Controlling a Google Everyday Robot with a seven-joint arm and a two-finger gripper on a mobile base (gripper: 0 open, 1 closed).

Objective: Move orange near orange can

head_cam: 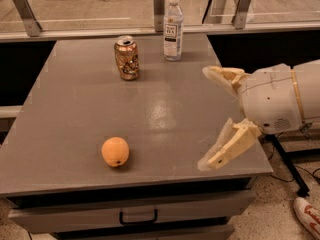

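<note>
Next, I move my gripper to the orange near the table's front edge and close it around the orange's sides (119,152), since the orange belongs near the can.
The orange (115,151) lies on the grey table (75,109) near its front edge, left of centre. The orange can (126,57) stands upright at the back of the table, well apart from the orange. My gripper (207,119) hangs over the table's right side, open and empty, its two pale fingers spread wide and pointing left. One finger (222,77) is toward the back, the other (227,146) toward the front. The gripper is well to the right of the orange and touches nothing.
A clear plastic water bottle (173,27) stands upright just right of the can. A glass barrier with metal posts (159,1) runs behind the table. A drawer with a handle (137,217) sits below the front edge. A shoe (309,217) lies on the floor at right.
</note>
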